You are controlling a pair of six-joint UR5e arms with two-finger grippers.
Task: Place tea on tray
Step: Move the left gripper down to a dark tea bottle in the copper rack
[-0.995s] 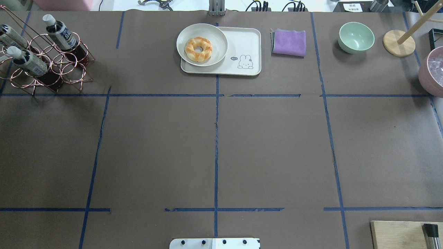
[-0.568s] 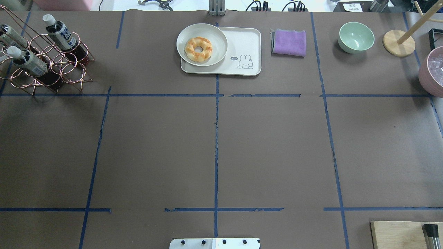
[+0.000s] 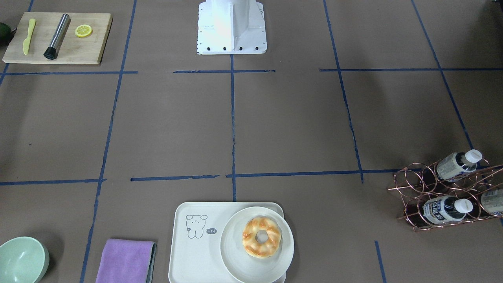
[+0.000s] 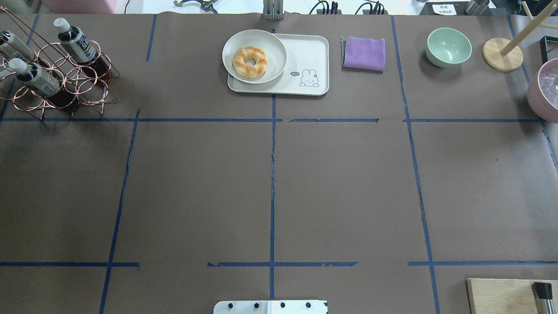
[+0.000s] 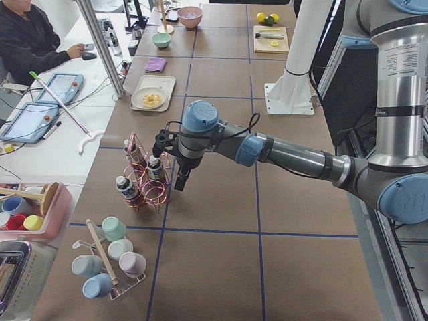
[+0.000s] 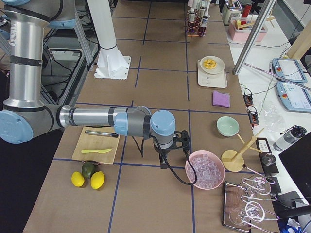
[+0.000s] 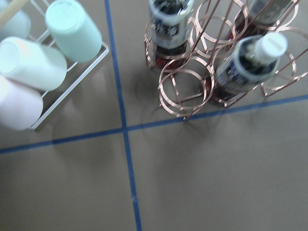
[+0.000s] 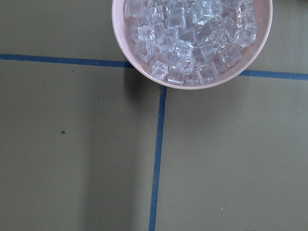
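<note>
The tea bottle stands alone in the near row of the copper wire rack, and my left gripper needs to close on the white cap (image 3: pixel 472 156) (image 7: pixel 271 46) of that bottle.
Three tea bottles stand upright in a copper wire rack (image 4: pixel 65 83) at the table's far left: one (image 4: pixel 76 41), a second (image 4: pixel 32 76) and a third (image 4: pixel 13 43). They also show in the left wrist view (image 7: pixel 248 62). The cream tray (image 4: pixel 309 56) with the bear drawing lies at the far middle and carries a white plate (image 4: pixel 270 41) with a doughnut (image 4: pixel 250 62). My left gripper (image 5: pixel 182 180) hangs beside the rack, open. My right gripper (image 6: pixel 163 162) is next to the pink ice bowl (image 6: pixel 205 169); it is open.
A purple cloth (image 4: pixel 364 53), a green bowl (image 4: pixel 449 47) and a wooden stand (image 4: pixel 502 54) lie right of the tray. The pink bowl of ice (image 8: pixel 192 38) sits at the right edge. A cutting board (image 3: pixel 59 37) is near the base. A cup rack (image 7: pixel 48 62) stands beside the bottle rack.
</note>
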